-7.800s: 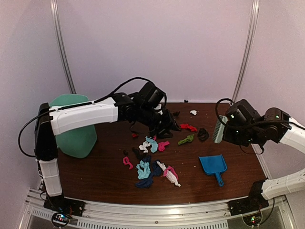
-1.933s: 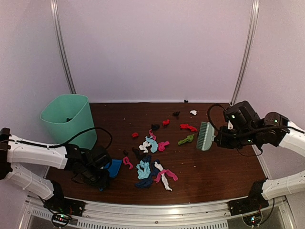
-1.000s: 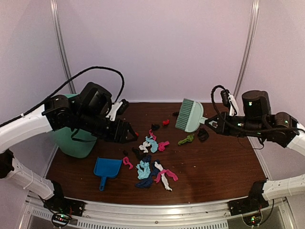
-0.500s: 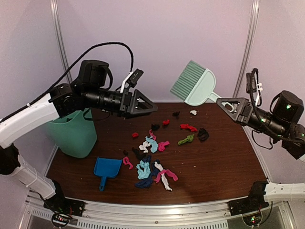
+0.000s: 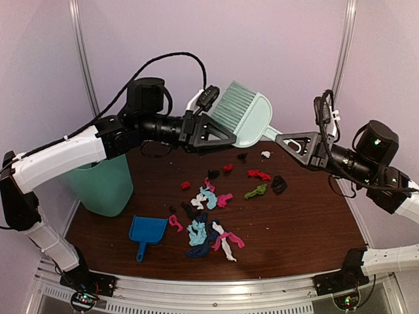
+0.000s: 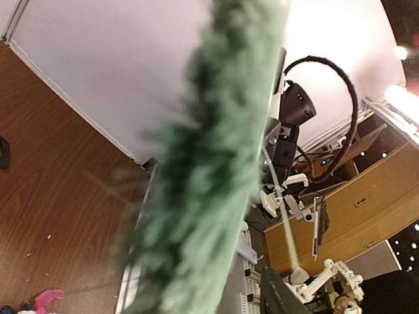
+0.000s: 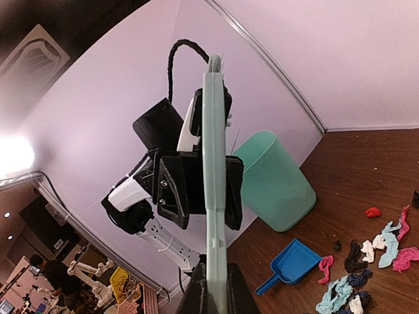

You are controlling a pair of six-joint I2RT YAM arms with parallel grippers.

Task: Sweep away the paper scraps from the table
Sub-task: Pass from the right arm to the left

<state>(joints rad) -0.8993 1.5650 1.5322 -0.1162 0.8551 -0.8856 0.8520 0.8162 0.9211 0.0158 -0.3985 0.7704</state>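
My right gripper is holding the brush far back on its handle. Next, my left gripper steadies the brush's head while my right gripper takes hold again of the handle's neck (image 5: 271, 133).
The paper scraps (image 5: 211, 210) lie in a loose cluster mid-table (image 5: 308, 222), in red, pink, cyan, white, green and dark colours; they also show in the right wrist view (image 7: 366, 261). My right gripper (image 5: 283, 139) is shut on the handle of the pale green hand brush (image 5: 243, 119) and holds it high above the table. In the right wrist view the gripper (image 7: 215, 288) grips the brush (image 7: 213, 163) edge-on. My left gripper (image 5: 226, 136) is raised and open, its jaws either side of the brush head. The bristles (image 6: 209, 163) fill the left wrist view, blurred.
A blue plastic dustpan (image 5: 147, 230) lies at the front left of the table, also seen in the right wrist view (image 7: 291, 265). A mint-green bin (image 5: 103, 186) stands at the left edge. One stray scrap (image 5: 266, 154) lies near the back wall.
My left gripper has moved right and my right gripper has brought the brush left and up, so the brush head now sits between the left jaws. The dustpan has moved from the right to the front left; most scraps stay put.
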